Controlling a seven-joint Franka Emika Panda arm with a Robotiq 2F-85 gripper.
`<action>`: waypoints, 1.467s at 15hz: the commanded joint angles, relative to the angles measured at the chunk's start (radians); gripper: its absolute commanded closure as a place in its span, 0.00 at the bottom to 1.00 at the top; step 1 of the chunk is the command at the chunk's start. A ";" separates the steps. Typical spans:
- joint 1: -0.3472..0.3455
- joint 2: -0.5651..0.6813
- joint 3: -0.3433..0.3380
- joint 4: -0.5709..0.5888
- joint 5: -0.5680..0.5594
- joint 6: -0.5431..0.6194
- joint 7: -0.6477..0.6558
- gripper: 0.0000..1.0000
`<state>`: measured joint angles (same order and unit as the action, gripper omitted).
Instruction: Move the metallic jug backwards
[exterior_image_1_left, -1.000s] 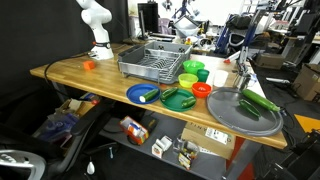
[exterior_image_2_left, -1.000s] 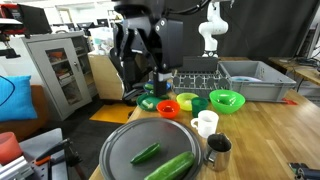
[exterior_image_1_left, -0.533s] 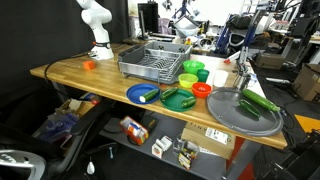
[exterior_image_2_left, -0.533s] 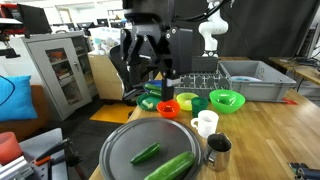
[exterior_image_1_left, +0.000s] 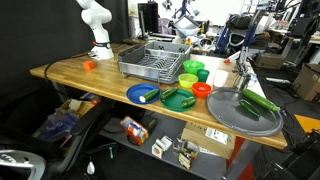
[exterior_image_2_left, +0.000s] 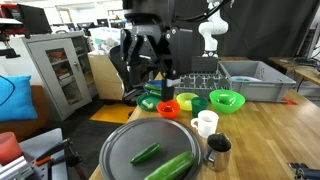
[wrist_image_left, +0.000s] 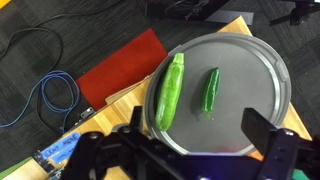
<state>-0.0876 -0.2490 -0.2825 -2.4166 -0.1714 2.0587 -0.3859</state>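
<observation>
The metallic jug's top (exterior_image_1_left: 243, 65), beside the grey tray's rim, is the next place for my gripper to go to and close on.
The metallic jug (exterior_image_2_left: 217, 150) is small, silvery-grey and upright. It stands on the wooden table just beside the rim of the large round grey tray (exterior_image_2_left: 120, 150), in front of a white cup (exterior_image_2_left: 205, 124). My gripper (exterior_image_2_left: 150, 82) hangs high above the tray, open and empty, well away from the jug. In the wrist view its two dark fingers (wrist_image_left: 200, 140) frame the tray (wrist_image_left: 250, 70) below, which holds a long cucumber (wrist_image_left: 170, 90) and a smaller green vegetable (wrist_image_left: 211, 88). The jug is out of the wrist view.
Green bowls (exterior_image_2_left: 226, 99) and cups, an orange bowl (exterior_image_2_left: 169, 107), a blue plate (exterior_image_1_left: 143, 93) and a grey dish rack (exterior_image_1_left: 153, 60) stand behind the tray. The tray (exterior_image_1_left: 245, 108) lies near the table's end edge. A white robot arm (exterior_image_1_left: 95, 25) stands at the far corner.
My gripper shifted slightly sideways above the tray a second ago and has stayed still since. The jug has not moved.
</observation>
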 joint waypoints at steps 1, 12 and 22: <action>-0.025 0.002 0.024 0.001 0.007 0.000 -0.005 0.00; -0.029 0.220 0.034 0.024 0.083 0.232 -0.027 0.00; -0.094 0.374 0.052 0.028 0.164 0.418 0.003 0.00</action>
<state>-0.1513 0.1284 -0.2613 -2.3882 0.0006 2.4800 -0.3903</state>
